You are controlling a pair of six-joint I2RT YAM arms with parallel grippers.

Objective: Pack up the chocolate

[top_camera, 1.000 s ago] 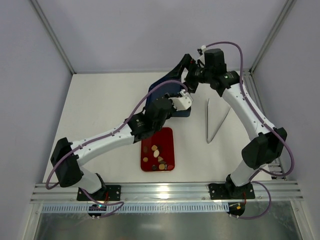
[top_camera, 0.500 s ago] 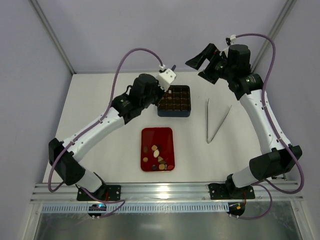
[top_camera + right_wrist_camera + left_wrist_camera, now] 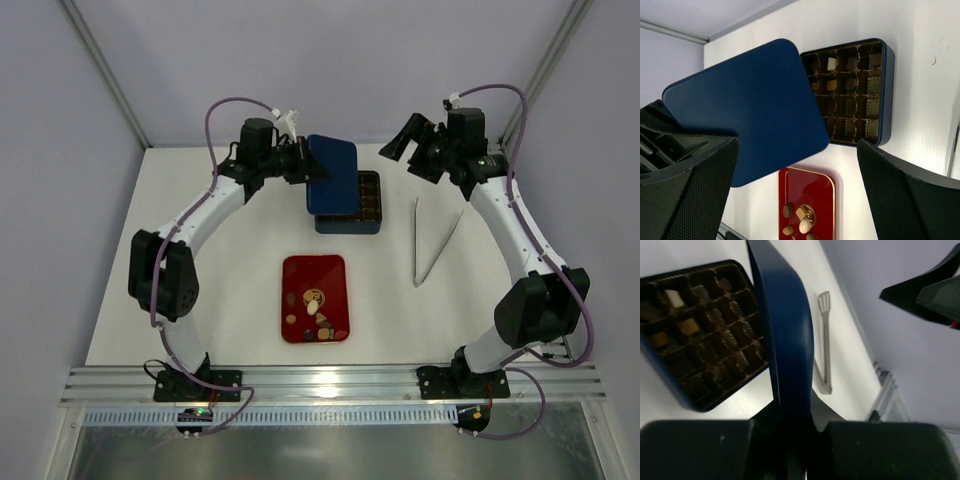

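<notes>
The robot's left gripper will put the blue lid down over the open cells of the dark blue grid box point(image 3: 340, 193) point(image 3: 702, 335).
Several small chocolates point(image 3: 318, 312) in brown, tan and cream lie on the flat red tray point(image 3: 330, 270); they also show in the right wrist view point(image 3: 802, 216). The dark blue grid box point(image 3: 368, 205) stands open behind the tray, with a few pieces point(image 3: 831, 63) in its far cells. My left gripper point(image 3: 298, 160) is shut on the box's blue lid point(image 3: 332, 172) and holds it in the air over the box's left part. The lid shows edge-on point(image 3: 785, 340) between the jaws of my left gripper point(image 3: 794, 416). My right gripper point(image 3: 412, 148) is open and empty, up behind the box's right side point(image 3: 797, 150).
Metal tongs point(image 3: 432, 240) lie on the white table to the right of the box; they also show in the left wrist view point(image 3: 824, 340). Frame posts and walls close in the back and sides.
My left arm has swung from the middle of the table to the back left and now holds the lid over the box. My right gripper has drawn back from the box.
</notes>
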